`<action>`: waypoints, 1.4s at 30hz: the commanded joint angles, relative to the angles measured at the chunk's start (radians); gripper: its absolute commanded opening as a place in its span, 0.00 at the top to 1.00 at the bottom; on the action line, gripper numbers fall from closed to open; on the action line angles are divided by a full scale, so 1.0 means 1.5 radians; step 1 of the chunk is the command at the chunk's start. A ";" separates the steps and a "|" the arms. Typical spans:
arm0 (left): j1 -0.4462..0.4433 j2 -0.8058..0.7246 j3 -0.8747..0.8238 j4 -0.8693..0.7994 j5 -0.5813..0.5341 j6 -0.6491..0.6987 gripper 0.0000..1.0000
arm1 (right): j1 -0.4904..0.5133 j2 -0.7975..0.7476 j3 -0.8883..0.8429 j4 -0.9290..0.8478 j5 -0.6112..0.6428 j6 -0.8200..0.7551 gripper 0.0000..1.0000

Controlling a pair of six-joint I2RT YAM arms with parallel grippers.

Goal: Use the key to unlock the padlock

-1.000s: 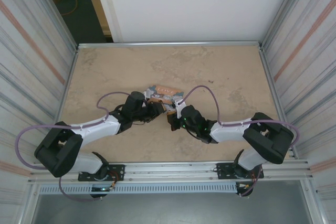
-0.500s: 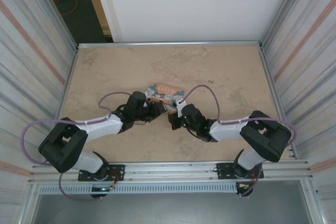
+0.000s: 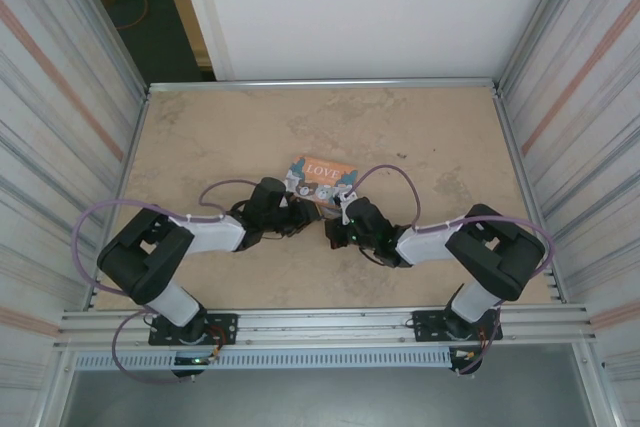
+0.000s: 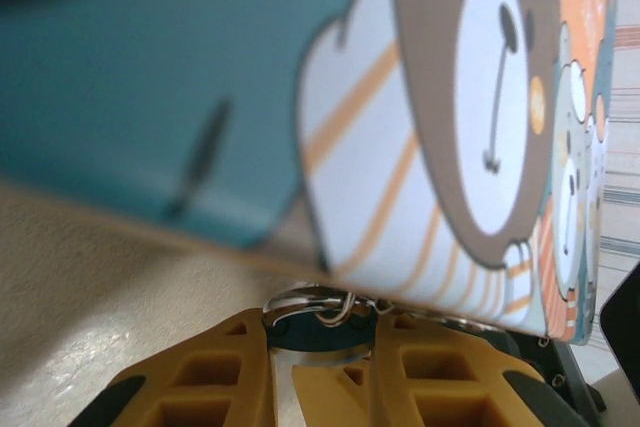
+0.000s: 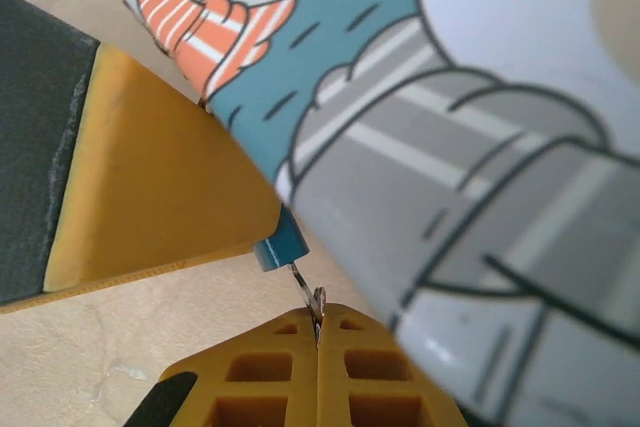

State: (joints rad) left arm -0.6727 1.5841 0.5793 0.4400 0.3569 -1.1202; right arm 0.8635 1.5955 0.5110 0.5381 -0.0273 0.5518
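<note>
The left gripper holds the padlock by its narrow edges, so it should open, swing around and grip the padlock's flat sides (image 4: pixel 321 335) before turning the key.
In the left wrist view, my left gripper (image 4: pixel 322 335) is shut on the padlock (image 4: pixel 330 339), a small dark teal block. Its thin metal loop (image 4: pixel 318 303) rises just under the tin. In the right wrist view, my right gripper (image 5: pixel 318 319) is shut on the small silver key (image 5: pixel 312 297). The key's blade meets the teal padlock (image 5: pixel 280 245), which sticks out past the left gripper's yellow finger (image 5: pixel 150 187). From above, the left gripper (image 3: pixel 306 209) and right gripper (image 3: pixel 333 229) meet tip to tip at the tin's near edge.
The orange-and-teal "LOVE" tin (image 3: pixel 320 178) with cartoon animals lies right against both grippers and looms over the jaws as the tin (image 4: pixel 420 117) and the tin (image 5: pixel 470 127) in the wrist views. The beige table (image 3: pixel 220 132) is walled by metal rails and side panels.
Both grippers have moved down with the padlock and key, their elbows drawing inward. The tin has slid a little farther up the table.
</note>
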 commanded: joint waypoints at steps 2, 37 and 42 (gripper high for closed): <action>-0.006 0.003 -0.004 0.033 0.051 -0.005 0.72 | -0.022 0.009 0.031 -0.020 -0.028 0.032 1.00; 0.127 -0.303 -0.243 0.116 0.061 -0.039 0.42 | -0.027 0.046 0.074 -0.032 -0.180 0.322 1.00; 0.127 -0.252 -0.244 0.170 0.081 -0.054 0.46 | -0.018 0.052 0.075 -0.009 -0.177 0.355 1.00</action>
State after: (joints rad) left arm -0.4862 1.1797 0.2218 0.5999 0.4408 -1.1759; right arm 0.8246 1.6520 0.6067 0.4965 -0.2634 1.0050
